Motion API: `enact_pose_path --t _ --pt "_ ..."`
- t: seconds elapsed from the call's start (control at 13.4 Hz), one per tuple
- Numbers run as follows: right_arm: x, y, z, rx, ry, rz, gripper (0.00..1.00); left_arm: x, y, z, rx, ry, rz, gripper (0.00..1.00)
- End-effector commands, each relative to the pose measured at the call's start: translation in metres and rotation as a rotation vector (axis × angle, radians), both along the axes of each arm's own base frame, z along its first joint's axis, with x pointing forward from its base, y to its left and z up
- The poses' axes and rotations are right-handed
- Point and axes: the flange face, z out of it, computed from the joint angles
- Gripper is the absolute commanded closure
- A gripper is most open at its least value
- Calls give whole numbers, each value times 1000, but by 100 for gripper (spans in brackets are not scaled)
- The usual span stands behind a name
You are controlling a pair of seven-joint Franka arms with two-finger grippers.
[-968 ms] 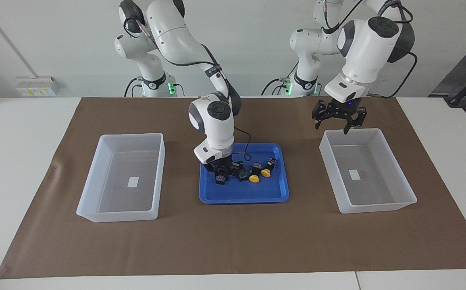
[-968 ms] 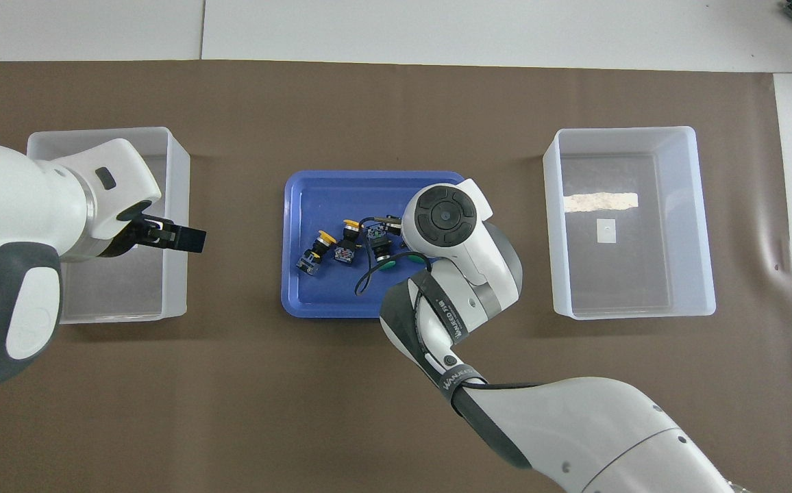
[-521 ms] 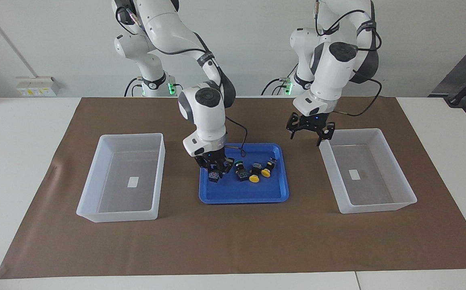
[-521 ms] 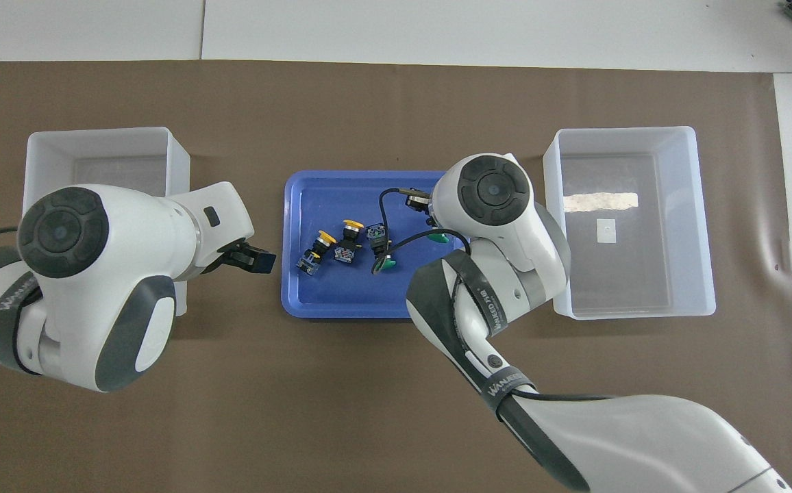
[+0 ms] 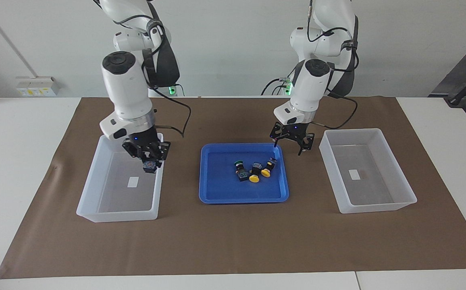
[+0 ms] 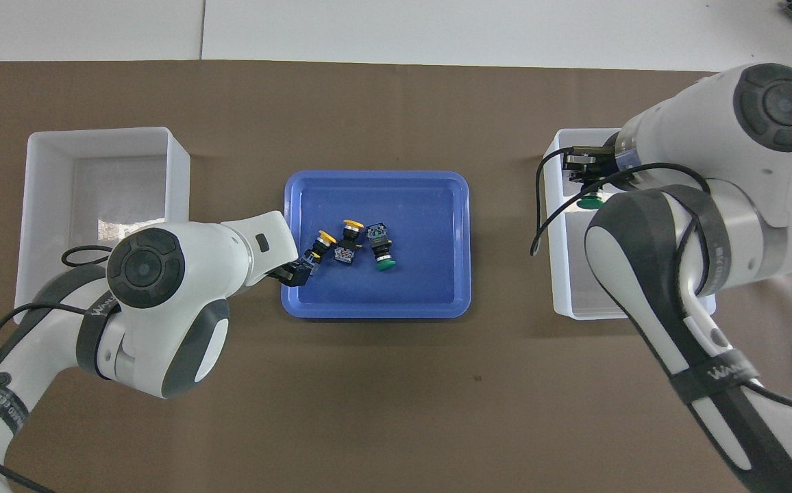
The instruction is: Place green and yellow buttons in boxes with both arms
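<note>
Next, the left gripper closes on the black-and-blue body point(image 6: 312, 255) of the yellow button that is farther from the green button in the blue tray.
My right gripper point(image 5: 147, 156) is shut on a green button point(image 6: 589, 200), whose black-and-blue body point(image 5: 149, 165) hangs below the fingers. It is over the box point(image 5: 132, 136) at the right arm's end, close to that box's wall toward the tray; the same box point(image 6: 642, 130) is partly covered by the arm in the overhead view. A green button point(image 5: 240, 164) and two yellow buttons point(image 5: 253, 178) point(image 5: 265, 173) lie in the blue tray point(image 5: 243, 200). My left gripper point(image 5: 288, 144) is open and holds nothing, above the tray's corner toward the left arm. The other box point(image 5: 354, 131) holds no button.
A brown mat point(image 5: 233, 241) covers the middle of the white table, with both boxes and the tray in a row on it. In the overhead view the left arm covers part of its box point(image 6: 101, 131) and the tray's edge point(image 6: 375, 312).
The right gripper lifted a green button out of the tray and carried it over the box at its end. The left gripper moved from its box to the tray's corner.
</note>
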Motion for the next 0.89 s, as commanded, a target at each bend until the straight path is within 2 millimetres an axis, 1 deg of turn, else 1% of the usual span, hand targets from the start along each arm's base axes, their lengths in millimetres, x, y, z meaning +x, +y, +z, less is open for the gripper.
enact_pose_path --t 0.0,0.07,0.15,0.22,0.37,0.45,0.6,0.67,0.82 --pt "1 -60 -8 -22 16 102 100 0 -20 -33 -14 -14 -30 0" --pt "2 -80 -15 -30 19 120 100 2 -23 -46 -12 -9 -31 0" --pt "4 -88 -21 -32 8 134 100 0 -30 -50 -12 -7 -38 0" --pt "4 -92 -32 -31 -3 133 100 1 -33 -53 -12 -6 -41 3" --pt "5 -92 -60 -33 -27 132 100 1 -37 -57 -8 -1 -50 12" --pt "6 -94 -75 -35 -38 130 100 -1 -44 -62 -5 5 -60 13" --pt "5 -96 -100 -37 -55 128 100 -3 -50 -71 0 18 -62 14" --pt "6 -101 -112 -40 -65 123 100 -3 -57 -76 -1 19 -58 14" --pt "8 -103 -134 -41 -76 113 100 -2 -59 -81 -6 15 -49 15"
